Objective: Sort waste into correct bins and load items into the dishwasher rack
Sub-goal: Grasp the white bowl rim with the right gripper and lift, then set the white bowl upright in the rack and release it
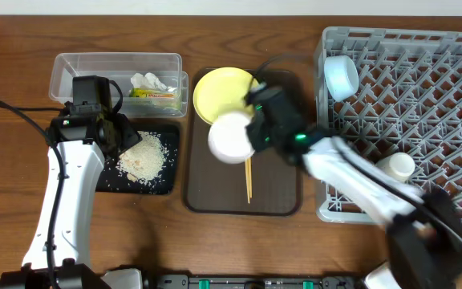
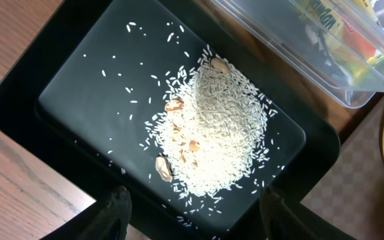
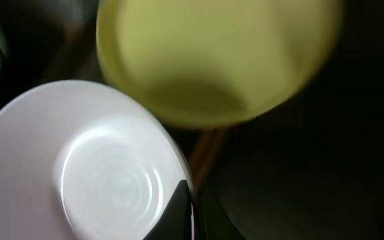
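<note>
The robot's right gripper needs to release the white bowl at the back of the grey rack [image 1: 379,61] next to the light blue bowl.
My right gripper [image 1: 254,133] is shut on the rim of the white bowl [image 1: 230,138], which hangs over the brown serving tray [image 1: 279,201]. In the right wrist view the fingers pinch the bowl's [image 3: 92,173] right edge, with the yellow plate [image 3: 212,60] just beyond. The plate [image 1: 219,92] lies at the tray's back and thin chopsticks [image 1: 249,181] lie below the bowl. My left gripper [image 2: 195,217] is open above the black tray [image 2: 59,80], which holds a heap of rice crumbs [image 2: 215,127]. The clear container [image 1: 79,66] holds the tissue [image 1: 151,81] and wrapper [image 1: 155,95].
The grey dishwasher rack [image 1: 423,104] fills the right side. A light blue bowl [image 1: 341,76] stands on edge at its back left and a small pale cup [image 1: 397,166] lies near its front. The clear container stands just behind the black tray.
</note>
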{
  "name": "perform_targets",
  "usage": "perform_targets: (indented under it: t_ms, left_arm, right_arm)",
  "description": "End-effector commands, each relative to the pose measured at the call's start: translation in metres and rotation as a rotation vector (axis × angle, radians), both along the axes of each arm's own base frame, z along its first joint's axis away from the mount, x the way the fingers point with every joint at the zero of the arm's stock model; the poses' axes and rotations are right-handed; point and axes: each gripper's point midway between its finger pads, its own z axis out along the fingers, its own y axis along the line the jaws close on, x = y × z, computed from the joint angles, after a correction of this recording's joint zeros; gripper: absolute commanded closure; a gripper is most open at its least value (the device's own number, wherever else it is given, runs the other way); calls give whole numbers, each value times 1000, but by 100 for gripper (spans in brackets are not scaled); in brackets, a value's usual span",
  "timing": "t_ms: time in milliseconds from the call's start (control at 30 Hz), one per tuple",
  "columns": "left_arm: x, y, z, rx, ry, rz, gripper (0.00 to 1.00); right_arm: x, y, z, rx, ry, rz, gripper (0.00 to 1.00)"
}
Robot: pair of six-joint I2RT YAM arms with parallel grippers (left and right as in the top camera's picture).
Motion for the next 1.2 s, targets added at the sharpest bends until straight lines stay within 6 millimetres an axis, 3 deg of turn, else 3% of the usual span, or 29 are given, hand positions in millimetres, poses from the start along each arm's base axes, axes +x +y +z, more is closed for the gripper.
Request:
perform_targets:
  t_ms: [0,167,333,433,500,600,667,900,1167]
  left_arm:
    - [-3,1,-3,-4,10,16,35]
    - [-3,1,-3,-4,10,16,35]
    - [-2,1,-3,-4,7,16,35]
    - [-2,1,-3,-3,6,16,35]
    - [-2,1,-3,-3,6,16,35]
    - [-2,1,-3,-4,6,16,35]
    - [-2,1,-3,-3,6,16,35]
    - [-1,1,-3,-4,3,16,35]
    - [-1,1,-3,-4,3,17,35]
  right_arm:
    - [26,-56,69,-39,-196,-143,99]
    - [48,-146,111,-199,-346,-333,99]
    - [65,-247,143,-511,-478,-559,99]
    - [73,-296,171,-702,-567,-662,99]
    - [81,-317,187,-823,-616,-661,99]
    - [90,-341,199,-958,-657,-651,99]
    - [97,-353,196,-1048,-648,-621,99]
    - [120,-389,152,-1156,-585,-620,99]
    - [142,-389,99,-1129,-568,-618,99]
